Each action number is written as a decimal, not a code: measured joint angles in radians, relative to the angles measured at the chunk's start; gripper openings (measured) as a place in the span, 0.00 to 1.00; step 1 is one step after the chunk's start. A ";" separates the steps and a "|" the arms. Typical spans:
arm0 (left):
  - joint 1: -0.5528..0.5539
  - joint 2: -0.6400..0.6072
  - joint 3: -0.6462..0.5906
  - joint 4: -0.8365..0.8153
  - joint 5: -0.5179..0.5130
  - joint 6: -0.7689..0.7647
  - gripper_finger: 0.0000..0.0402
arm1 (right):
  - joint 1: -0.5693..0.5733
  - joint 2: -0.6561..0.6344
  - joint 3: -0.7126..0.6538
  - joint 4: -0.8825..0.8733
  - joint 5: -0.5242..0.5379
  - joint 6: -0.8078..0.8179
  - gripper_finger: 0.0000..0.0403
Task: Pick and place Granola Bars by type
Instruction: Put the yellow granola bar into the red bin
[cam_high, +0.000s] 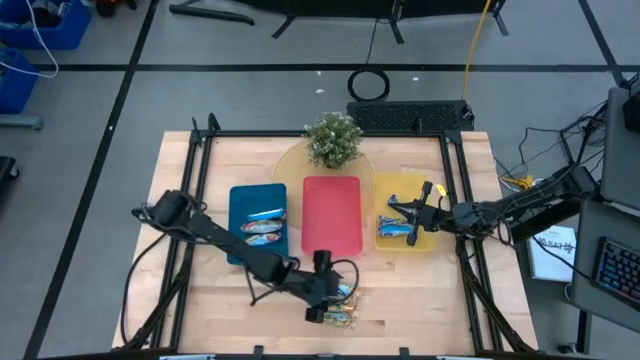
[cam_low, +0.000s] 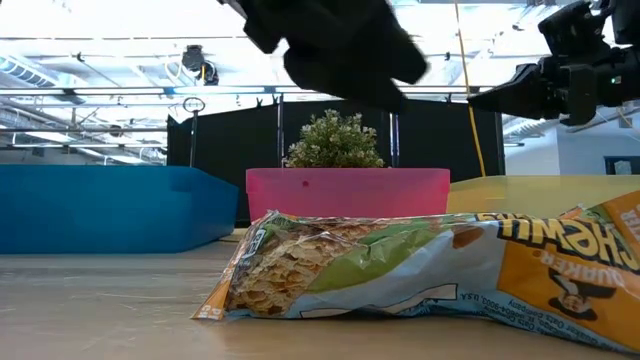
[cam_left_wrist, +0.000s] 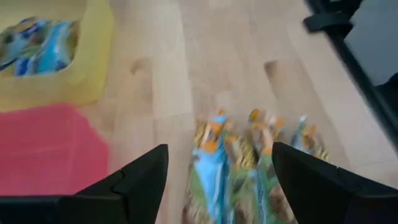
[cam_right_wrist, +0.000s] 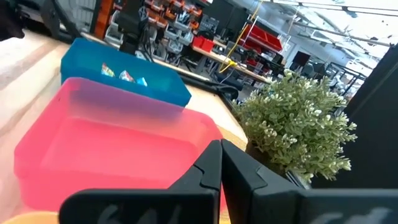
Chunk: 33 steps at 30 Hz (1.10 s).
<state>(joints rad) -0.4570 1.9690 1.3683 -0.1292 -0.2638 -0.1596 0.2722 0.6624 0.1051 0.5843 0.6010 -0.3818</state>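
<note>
I will next close my left gripper on the middle of the tan-and-teal granola bar (cam_high: 338, 292) (cam_left_wrist: 206, 202) that is nearest the red tray, at the edge of the cluster.
Tan-and-teal granola bars (cam_high: 343, 316) lie flat in a small cluster near the table's near edge; the left wrist view shows them (cam_left_wrist: 249, 171) side by side, and the low view shows one (cam_low: 430, 270) close up. My left gripper (cam_high: 338, 292) (cam_left_wrist: 217, 171) hangs open above them, a finger on either side, touching nothing. Three shiny blue bars (cam_high: 262, 226) lie in the blue tray (cam_high: 240, 205). Blue-and-orange bars (cam_high: 397, 229) lie in the yellow tray (cam_high: 430, 190). My right gripper (cam_high: 400, 212) (cam_right_wrist: 221, 168) is shut and empty above the yellow tray.
The red tray (cam_high: 332, 215) sits between the blue and yellow trays and holds nothing. A small potted plant (cam_high: 333, 140) stands behind it at the far side. Bare wood lies to the left and right of the bar cluster along the near edge.
</note>
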 joint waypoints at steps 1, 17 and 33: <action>0.004 0.013 0.012 -0.004 0.007 0.002 0.72 | 0.000 0.000 0.000 -0.007 0.000 -0.001 0.00; 0.023 0.066 0.022 -0.090 0.046 -0.005 0.57 | 0.000 0.000 0.000 -0.029 0.000 0.003 0.00; 0.045 0.109 0.021 -0.143 0.062 -0.018 0.57 | 0.000 0.002 0.001 -0.051 -0.003 0.052 0.00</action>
<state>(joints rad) -0.4116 2.0782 1.3894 -0.2718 -0.2015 -0.1777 0.2722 0.6640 0.1059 0.5338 0.5976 -0.3298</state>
